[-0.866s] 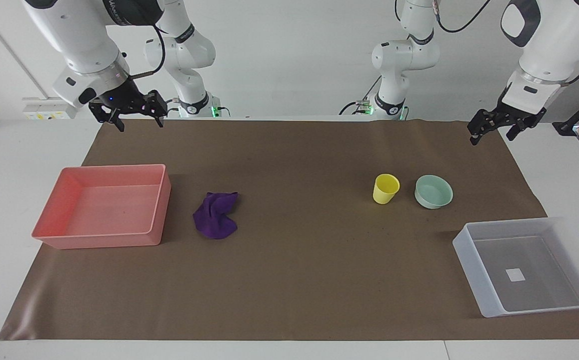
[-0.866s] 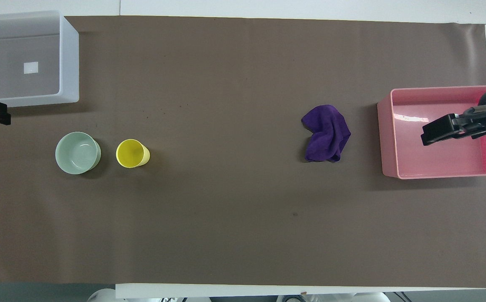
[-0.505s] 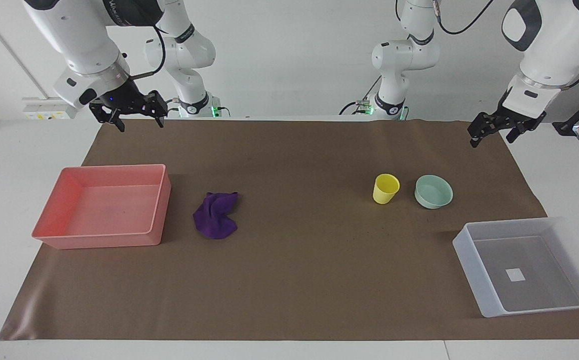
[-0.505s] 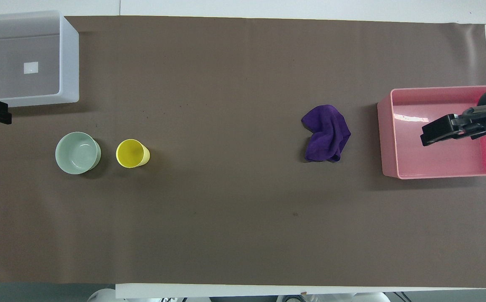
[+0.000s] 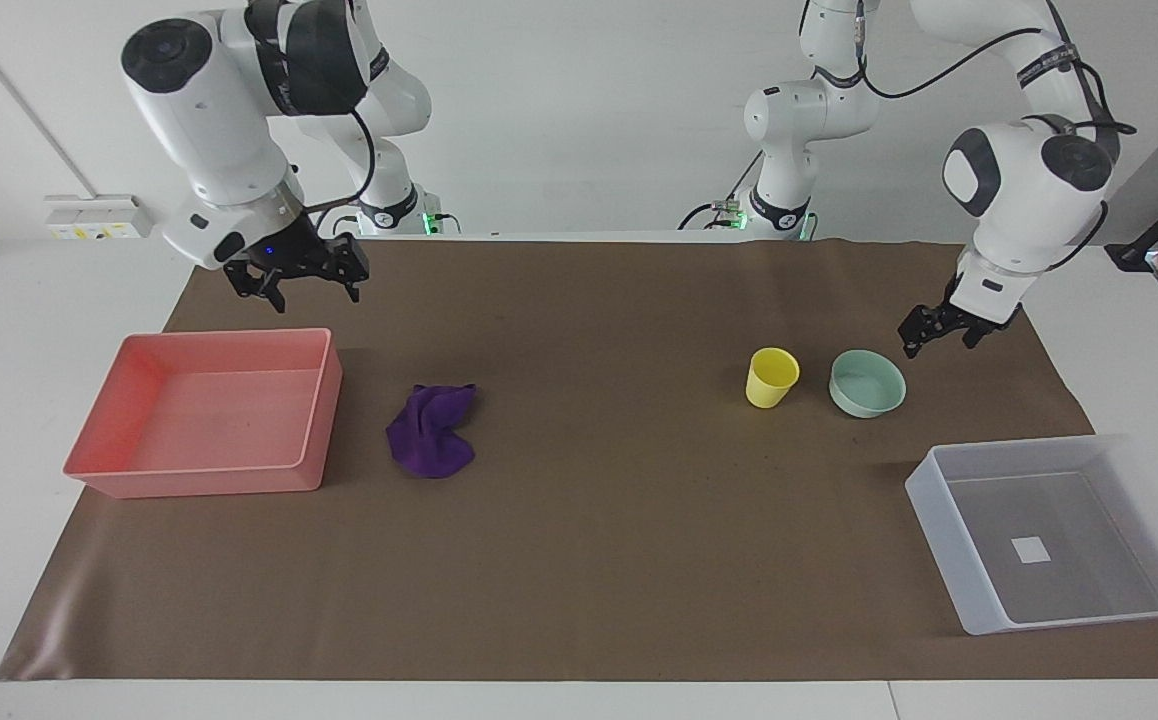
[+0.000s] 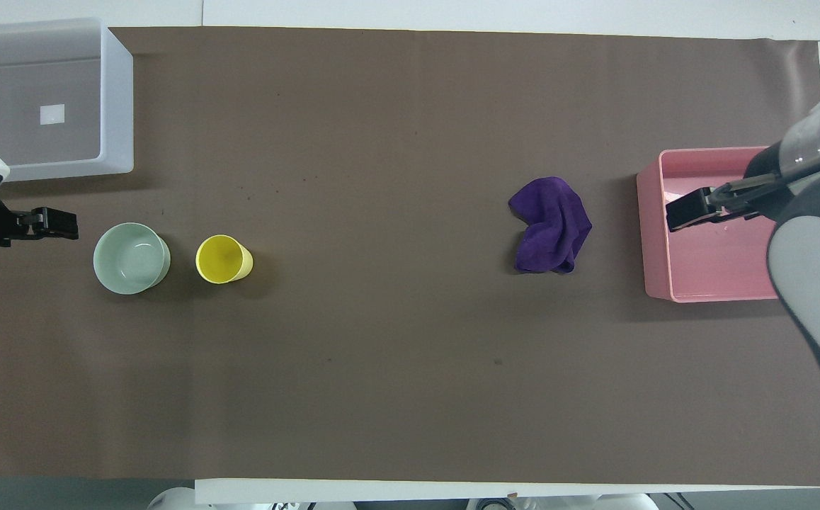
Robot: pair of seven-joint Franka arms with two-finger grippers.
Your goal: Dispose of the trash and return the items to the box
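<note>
The robot's left gripper needs to next move to the mint-green bowl and close on the bowl's rim (image 6: 95, 261), on the side away from the yellow cup.
The purple rag (image 5: 429, 445) lies crumpled on the brown mat beside the pink tray; it also shows in the overhead view (image 6: 550, 227). The yellow cup (image 5: 771, 378) (image 6: 222, 259) stands upright beside the mint-green bowl (image 5: 867, 383) (image 6: 131, 258). The translucent box (image 5: 934, 530) (image 6: 118, 99) is empty, with a white sticker on its floor. My left gripper (image 5: 939, 336) (image 6: 52, 223) hangs open and empty, low over the mat just beside the bowl. My right gripper (image 5: 304, 285) (image 6: 690, 209) is open and empty, raised over the pink tray's edge.
The pink tray (image 5: 199, 480) (image 6: 658, 273) stands empty at the right arm's end of the table. The brown mat (image 5: 589, 560) covers most of the table. The box is farther from the robots than the bowl, at the left arm's end.
Both arms have come down and inward. The left gripper moved from the mat's corner to beside the bowl. The right gripper moved toward the rag's side of the tray. No object moved.
</note>
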